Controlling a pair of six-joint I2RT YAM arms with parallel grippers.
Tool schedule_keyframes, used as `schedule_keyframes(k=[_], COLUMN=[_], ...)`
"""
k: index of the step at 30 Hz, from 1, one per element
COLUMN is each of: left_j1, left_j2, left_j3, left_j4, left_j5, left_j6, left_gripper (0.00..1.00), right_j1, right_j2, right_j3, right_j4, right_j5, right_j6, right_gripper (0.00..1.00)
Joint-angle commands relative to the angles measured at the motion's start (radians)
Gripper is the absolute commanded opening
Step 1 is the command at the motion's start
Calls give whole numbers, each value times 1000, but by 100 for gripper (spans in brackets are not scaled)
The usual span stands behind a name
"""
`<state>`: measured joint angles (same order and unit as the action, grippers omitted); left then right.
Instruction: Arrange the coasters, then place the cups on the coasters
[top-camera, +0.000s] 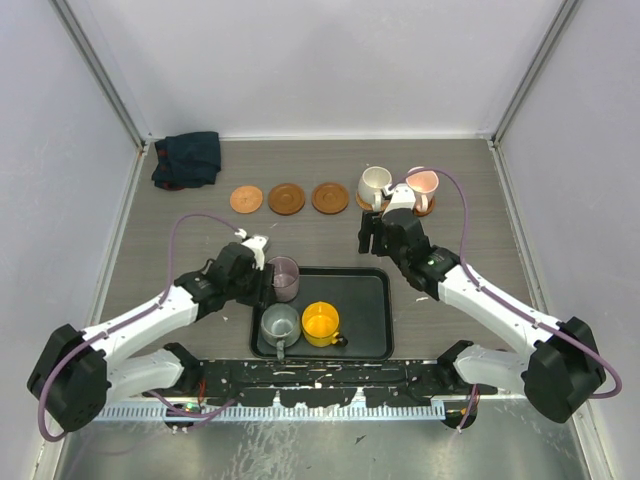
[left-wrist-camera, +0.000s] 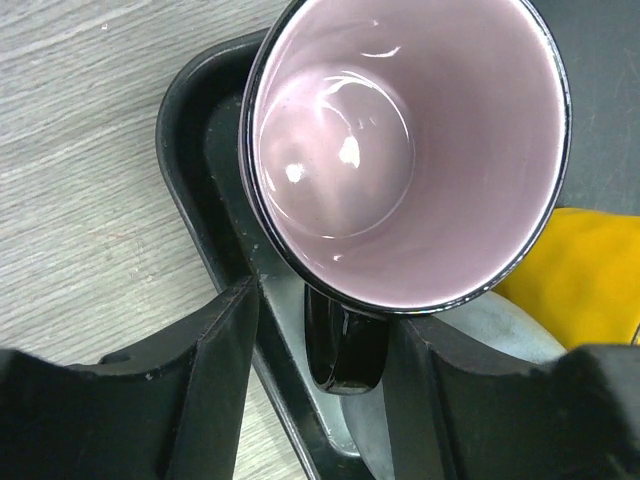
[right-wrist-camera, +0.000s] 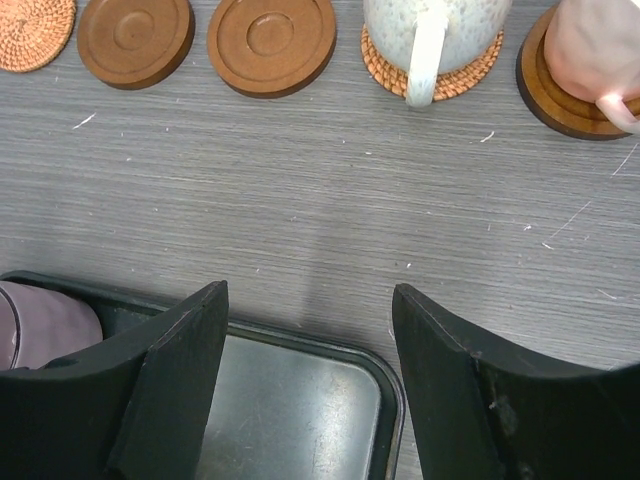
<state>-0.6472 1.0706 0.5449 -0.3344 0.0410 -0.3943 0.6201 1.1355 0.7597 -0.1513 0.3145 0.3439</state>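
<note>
My left gripper needs to shift the purple cup inward, open, and take the cup's handle squarely (left-wrist-camera: 343, 350), because the tray's rim crowds its finger beside that handle.
The purple cup (top-camera: 284, 278) (left-wrist-camera: 400, 150) stands in the far left corner of the black tray (top-camera: 365, 310). My left gripper (top-camera: 262, 275) (left-wrist-camera: 320, 300) straddles its dark handle (left-wrist-camera: 345, 345); the right finger (left-wrist-camera: 430, 380) touches it, while a gap remains at the left finger (left-wrist-camera: 225, 350). The grey-green cup (top-camera: 280, 325) and yellow cup (top-camera: 321, 323) sit in the tray too. Three coasters (top-camera: 286, 198) lie bare in a row. The cream cup (top-camera: 375, 183) (right-wrist-camera: 435, 30) and pink cup (top-camera: 422, 183) (right-wrist-camera: 600, 45) each stand on a coaster. My right gripper (top-camera: 375, 238) (right-wrist-camera: 310, 300) hangs open and empty over the tray's far edge.
A dark folded cloth (top-camera: 187, 158) lies in the back left corner. White walls close off the table on the left, back and right. The tray's raised rim (left-wrist-camera: 190, 140) runs just beside my left finger.
</note>
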Motion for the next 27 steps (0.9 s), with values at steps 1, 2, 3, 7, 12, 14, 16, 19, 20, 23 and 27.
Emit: schedule_keyframes(k=[1,2,3,7,12,14,16,19,20,23,27], left_j1=[-21,-24,-26,-32,-38,-41,-43,-46,-46,-50,-62], left_j2=[36,47,54,80,105,109,111,109,110,104,65], left_j3=[51,54,56,61,64,66,66,65,64,63,51], left_j4=[36,35,35,41,42,42,43,40,39,41,55], left_j5=[-71,-77,-81,-84,-83,-82,-86,-85,-84,-87,-123], left_j6=[30,30,32,32,33,36,37,42,43,43,47], left_gripper=[51,50,50,46,39,31,18,18,18,19,23], right_j1=[6,6,6,7,7,7,7,7,7,7,7], right_j2=[-29,-29,-29,-28,-26,-26,-26,-26,-28,-26,-24], right_j3=[4,4,3,0,-1,-2,-4,-6,-6,-9,-10], right_j4=[48,48,48,48,51,52,53,55,57,60,65], right_j5=[-4,-4,-3,-3,-5,-7,-7,-10,-11,-13,-18], right_j6=[14,14,14,14,15,14,15,17,17,18,18], right_gripper=[71,71,71,71,71,71,71,71,71,71,71])
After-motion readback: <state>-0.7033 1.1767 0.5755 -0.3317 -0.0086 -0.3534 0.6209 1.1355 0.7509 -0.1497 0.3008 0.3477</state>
